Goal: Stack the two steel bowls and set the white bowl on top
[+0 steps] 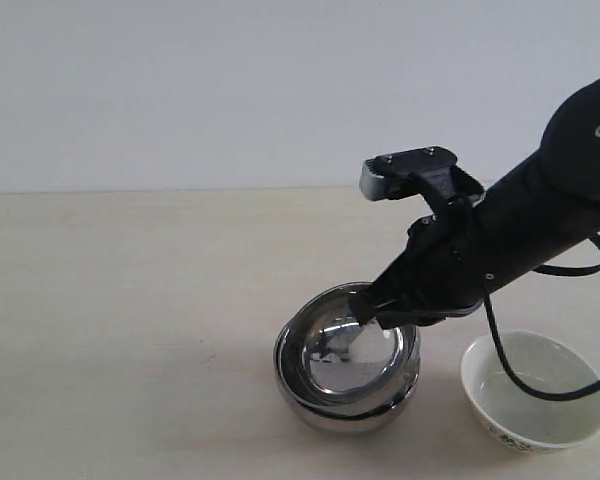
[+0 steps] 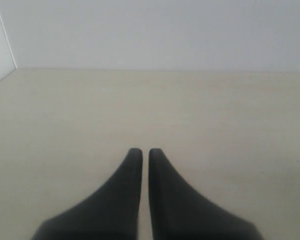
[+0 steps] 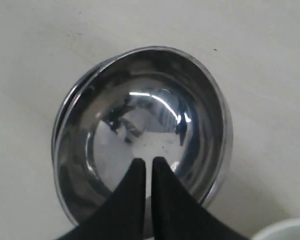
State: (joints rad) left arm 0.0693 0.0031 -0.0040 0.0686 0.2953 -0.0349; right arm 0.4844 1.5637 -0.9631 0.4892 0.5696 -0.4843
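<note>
My right gripper is facing an upper steel bowl that sits crooked in the lower steel bowl, so it should lift that bowl by its rim (image 3: 225,127) and reseat it before fetching the white bowl.
The two steel bowls sit nested near the table's front. The upper steel bowl (image 1: 330,350) (image 3: 140,110) rests inside the lower steel bowl (image 1: 350,415), of which only a sliver of rim (image 3: 60,120) shows in the right wrist view. My right gripper (image 1: 365,312) (image 3: 148,161) is shut with only a thin slit between its fingers, and its tips are over the upper bowl's inside by the back right rim. The white bowl (image 1: 535,395) (image 3: 285,231) stands upright and empty to the right of the stack. My left gripper (image 2: 141,151) is shut over bare table, out of the exterior view.
The right arm (image 1: 540,220) slants down from the upper right, and its cable (image 1: 520,375) hangs across the white bowl. The pale table (image 1: 130,300) runs back to a white wall (image 1: 280,90).
</note>
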